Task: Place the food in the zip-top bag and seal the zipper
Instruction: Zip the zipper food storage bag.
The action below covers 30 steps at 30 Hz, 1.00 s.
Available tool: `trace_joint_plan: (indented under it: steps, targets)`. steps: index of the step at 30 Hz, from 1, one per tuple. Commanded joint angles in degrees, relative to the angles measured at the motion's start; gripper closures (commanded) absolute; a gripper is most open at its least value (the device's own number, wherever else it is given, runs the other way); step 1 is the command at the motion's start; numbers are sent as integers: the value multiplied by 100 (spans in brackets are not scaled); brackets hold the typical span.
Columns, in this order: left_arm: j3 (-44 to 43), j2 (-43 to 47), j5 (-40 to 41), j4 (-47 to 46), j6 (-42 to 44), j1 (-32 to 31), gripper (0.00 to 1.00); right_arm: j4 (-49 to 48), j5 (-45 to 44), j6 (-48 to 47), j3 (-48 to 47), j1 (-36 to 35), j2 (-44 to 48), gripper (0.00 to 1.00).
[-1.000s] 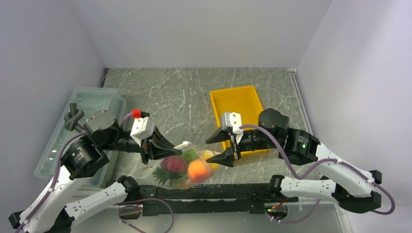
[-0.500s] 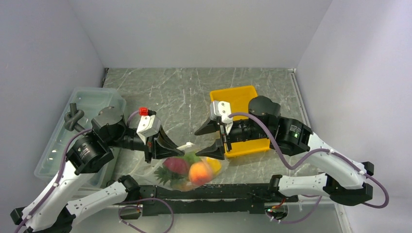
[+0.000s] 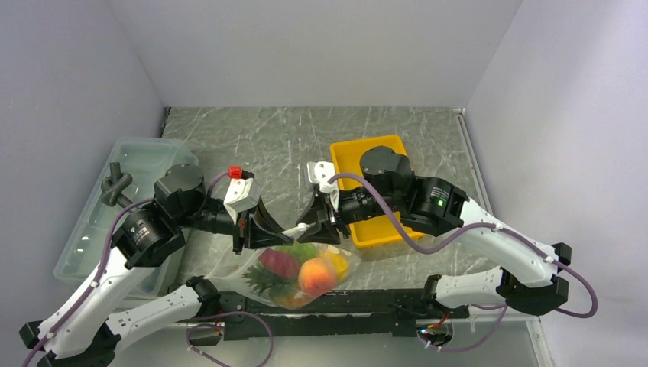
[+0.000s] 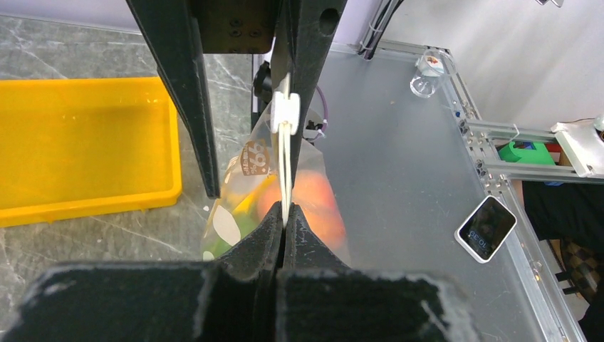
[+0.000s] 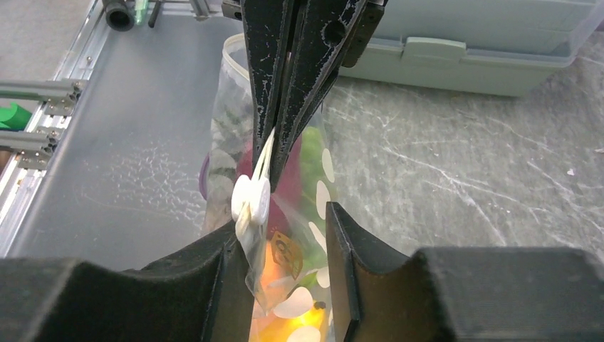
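Observation:
The left gripper pinches the zipper short of the white slider, so it should shift that grip onto the slider [image 4: 286,113] while the robot's right gripper holds the zipper just past the slider.
The zip-top bag [image 3: 294,267], clear with white dots, hangs at the table's near edge. It holds the food: a pineapple [image 3: 264,280], a dark red piece [image 3: 279,262], a peach-coloured fruit [image 3: 313,275] and a green bunch [image 3: 302,250]. My left gripper [image 4: 285,212] is shut on the zipper [image 4: 285,171], which runs upright to a white slider [image 4: 285,114]. My right gripper [image 5: 281,214] stands open around the bag's top corner. The slider [image 5: 251,199] rests against its left finger [image 5: 221,271]. The right finger [image 5: 342,263] is apart from the plastic.
A yellow tray [image 3: 382,153] lies behind the right gripper. A translucent lidded bin [image 3: 145,164] stands along the left wall. Beyond the table's near edge is the metal frame rail [image 4: 498,132] with a small white device [image 4: 488,228].
The right arm has swung left from beside the tray to the bag's top edge, and its jaws have narrowed around the slider. The left gripper has carried the bag slightly rightward.

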State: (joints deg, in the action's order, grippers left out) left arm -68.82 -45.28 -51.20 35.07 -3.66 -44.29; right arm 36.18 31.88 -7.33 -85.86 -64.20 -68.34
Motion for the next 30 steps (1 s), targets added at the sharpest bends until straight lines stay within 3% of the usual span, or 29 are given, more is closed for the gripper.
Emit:
trace_joint_plan:
  steps: [1,11,14,19,25,30]
  targets:
    - [-229,31,-275,-266,76,-9,100,98,170,-127,-329,4,-72,62]
    - [-252,37,-259,-194,146,-5,100,115,233,-198,-216,4,-48,84]
    - [-246,13,-258,-210,146,-8,100,86,277,-224,-189,4,1,100]
    - [-242,-16,-213,-220,130,-3,100,17,349,-250,-170,-1,97,100]
    - [-230,-39,-203,-267,73,-6,76,128,257,-253,-236,-3,54,100]
    - [-191,-51,-227,-419,-8,-8,66,238,154,-203,-311,-4,-3,100]
